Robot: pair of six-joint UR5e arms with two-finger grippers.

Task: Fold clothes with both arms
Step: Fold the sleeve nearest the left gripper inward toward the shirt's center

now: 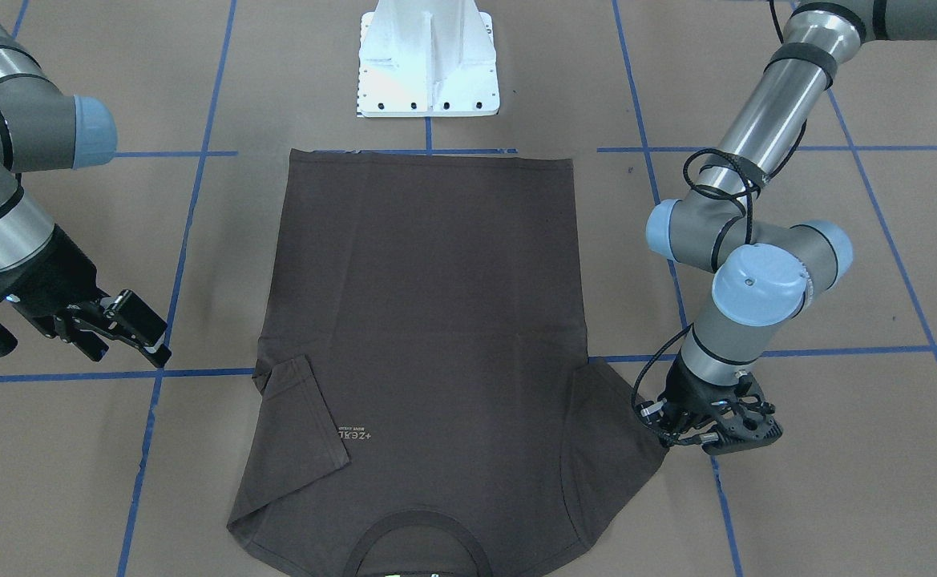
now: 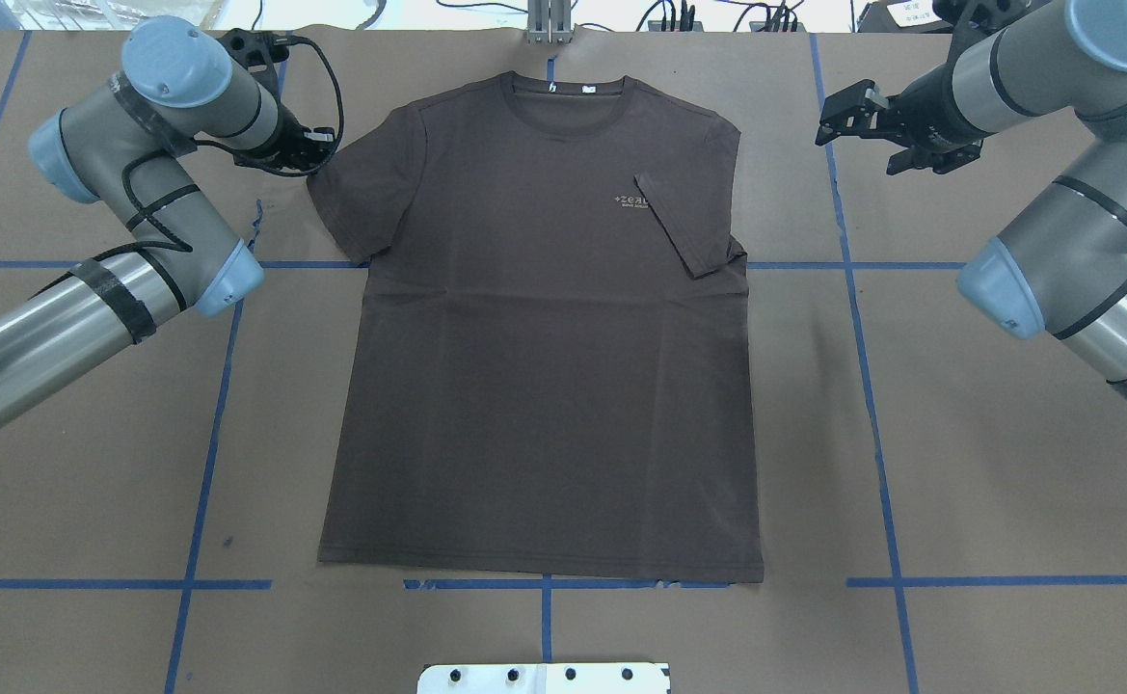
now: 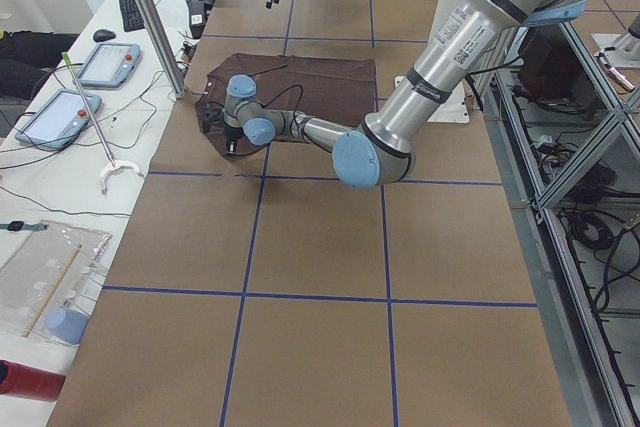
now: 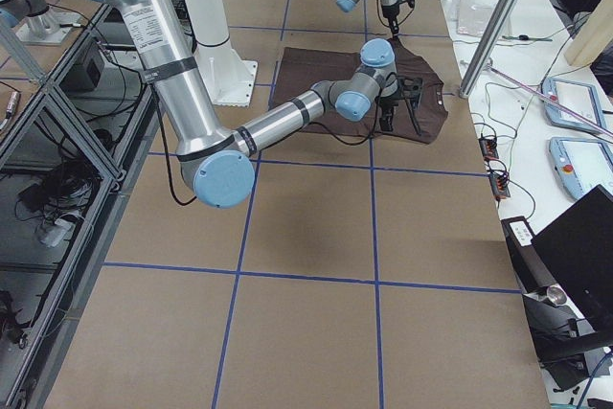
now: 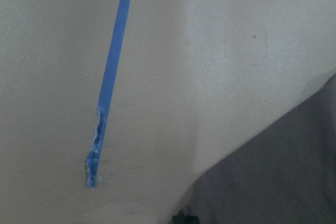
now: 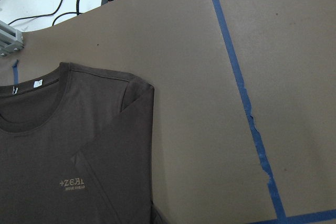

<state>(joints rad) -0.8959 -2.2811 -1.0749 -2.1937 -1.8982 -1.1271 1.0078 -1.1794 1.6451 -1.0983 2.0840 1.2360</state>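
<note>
The robot's left gripper will release the spread-out sleeve's outer edge on the dark brown T-shirt [image 1: 557, 450], next to the shoulder seam of that sleeve.
The dark brown T-shirt [image 2: 544, 366] lies flat and face up on the table, collar [image 2: 568, 92] at the far edge. It also shows in the front-facing view [image 1: 428, 304]. The sleeve on my right side [image 2: 684, 226] is folded in over the chest, beside the pale lettering [image 2: 630, 200]. The other sleeve [image 2: 356, 193] is spread out. My left gripper [image 2: 315, 159] is low at that sleeve's outer edge [image 1: 671, 437], shut on the cloth. My right gripper [image 2: 838, 120] is open and empty, off the shirt's right shoulder [image 1: 127, 340].
The white pedestal base [image 1: 428, 60] stands at the shirt's hem. Blue tape lines cross the brown table, with a torn end [image 5: 97, 150] next to the left sleeve. A side bench with tablets [image 3: 105, 62] and a metal post [image 3: 150, 17] lies beyond the collar end.
</note>
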